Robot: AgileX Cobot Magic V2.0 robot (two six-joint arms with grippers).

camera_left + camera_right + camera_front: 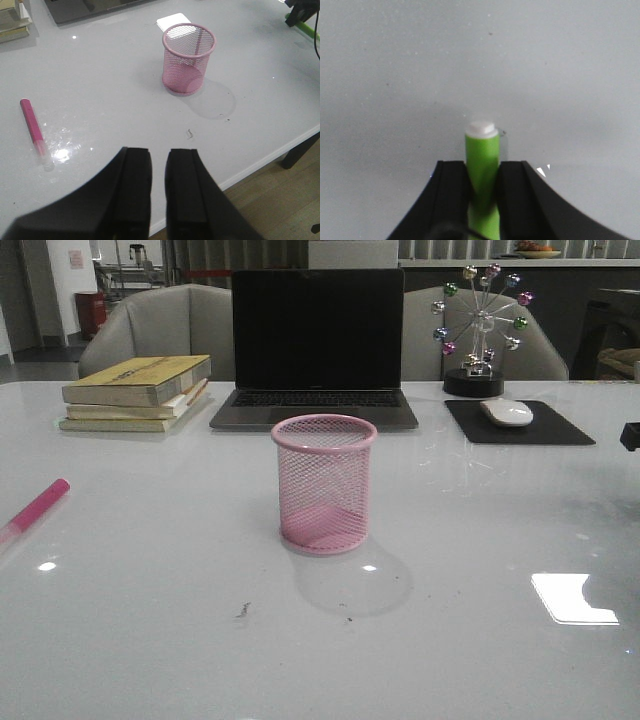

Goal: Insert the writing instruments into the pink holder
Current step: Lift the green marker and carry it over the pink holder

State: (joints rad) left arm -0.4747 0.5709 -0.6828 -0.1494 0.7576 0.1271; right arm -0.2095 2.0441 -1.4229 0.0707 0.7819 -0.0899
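Observation:
My right gripper has the lime green marker. It will let go of the marker inside the empty pink holder point(320, 465) in front of the laptop.
The pink holder point(324, 483) stands upright and empty at the table's middle, in front of the laptop; the left wrist view shows the pink holder point(188, 60) too. The pink marker point(35, 508) lies flat at the far left, its whitish tip toward the front edge. My left gripper point(158, 150) hovers near the front edge, to the right of the pink marker point(31, 122), its jaws narrowly open and empty. My right gripper point(481, 165) is shut on the lime green marker point(481, 145) low over the table at the far right. Only a dark bit of it point(630, 435) enters the front view.
Along the back stand a stack of books point(138, 392), an open laptop point(316, 345), a white mouse point(507, 412) on a black pad point(520, 425), and a ferris-wheel ornament point(480, 325). The table's front edge point(270, 157) runs close to my left gripper.

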